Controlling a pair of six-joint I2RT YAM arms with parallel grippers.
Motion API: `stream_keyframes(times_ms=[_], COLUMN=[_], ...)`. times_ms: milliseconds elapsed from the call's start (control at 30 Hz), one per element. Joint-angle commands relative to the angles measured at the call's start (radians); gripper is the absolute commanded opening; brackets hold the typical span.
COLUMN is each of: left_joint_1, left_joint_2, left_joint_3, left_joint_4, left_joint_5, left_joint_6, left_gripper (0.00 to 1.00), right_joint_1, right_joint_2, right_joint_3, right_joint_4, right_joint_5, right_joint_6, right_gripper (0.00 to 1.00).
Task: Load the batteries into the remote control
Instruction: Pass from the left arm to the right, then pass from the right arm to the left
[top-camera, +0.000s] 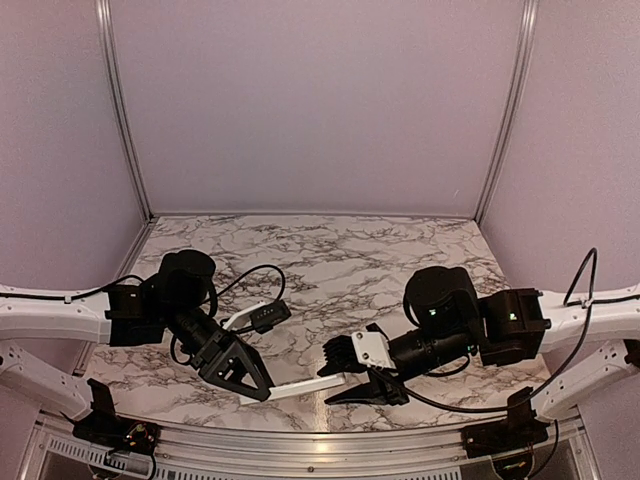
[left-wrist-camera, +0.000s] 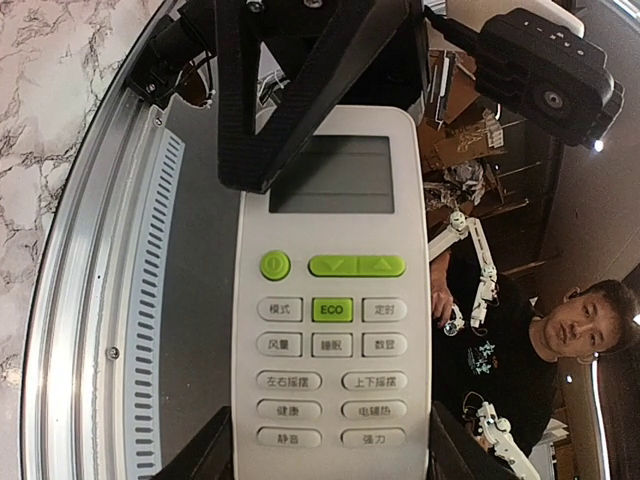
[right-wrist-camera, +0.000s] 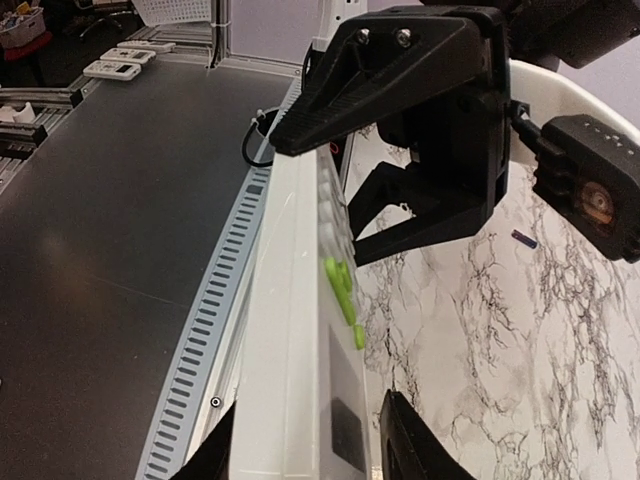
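Note:
My right gripper needs to hold the display end while my left gripper, now across the remote control's long sides, opens and pinches the remote control's face and back (left-wrist-camera: 332, 424).
The white remote control (top-camera: 300, 386) hangs level above the table's near edge, between the two arms. My left gripper (top-camera: 262, 385) is shut on its button end, a finger on each long side (left-wrist-camera: 330, 455), and the display and green buttons face the left wrist camera. My right gripper (top-camera: 346, 379) straddles the display end (right-wrist-camera: 300, 455). One finger lies against the plain back, while a narrow gap shows between the other finger (right-wrist-camera: 405, 440) and the face. A tiny dark stick (right-wrist-camera: 523, 238) that may be one of the batteries lies on the marble. No other battery shows.
The marble table (top-camera: 330, 260) is walled at the back and both sides. A black cable (top-camera: 250, 285) loops beside the left arm. A slotted metal rail (top-camera: 300, 445) runs along the near edge. Beyond it stand a dark bench (right-wrist-camera: 120, 200) and a person (left-wrist-camera: 585, 320).

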Motion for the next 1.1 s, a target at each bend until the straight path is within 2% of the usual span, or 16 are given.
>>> stream_keyframes(times_ms=[0,200,267,333,367,433,600,733,900,1067], left_joint_1=[-0.007,-0.007,-0.006,-0.004,-0.002,0.015,0.08,0.113,0.104,0.062], left_joint_2=[0.021,0.039,0.04,0.037,0.033,0.029,-0.009,-0.051,-0.097,-0.13], left_joint_3=[-0.003,0.019,0.036,0.049,0.059,0.108,0.207,0.263,0.231,0.186], left_joint_4=[0.068,0.03,-0.023,-0.075,-0.111,-0.257,-0.405,-0.514,-0.502,-0.483], left_joint_5=[0.037,0.04,0.021,-0.005,-0.025,-0.078,-0.173,-0.301,-0.511,-0.621], left_joint_6=[-0.017,0.017,0.056,0.088,0.116,0.221,0.332,0.43,0.471,0.548], left_gripper=[0.24,0.24,0.28,0.4,0.54,0.71,0.98,0.99,0.97,0.93], right_joint_1=[0.018,0.021,0.021,0.021,0.022,0.021,0.021,-0.011,-0.12,-0.204], right_joint_2=[0.011,0.012,0.011,0.01,0.008,0.006,0.002,-0.008,-0.031,-0.038], right_joint_3=[0.049,0.062,0.063,0.058,0.053,0.039,0.022,0.0,-0.039,-0.044], right_joint_4=[-0.01,-0.016,-0.018,-0.016,-0.015,-0.005,-0.01,-0.006,0.05,0.071], right_joint_5=[0.013,0.025,0.03,0.035,0.035,0.035,0.051,0.044,-0.083,-0.2], right_joint_6=[-0.004,-0.004,0.002,0.009,0.015,0.03,0.078,0.135,0.25,0.351], right_gripper=[0.37,0.17,0.09,0.04,0.02,0.0,0.0,0.0,0.0,0.0])
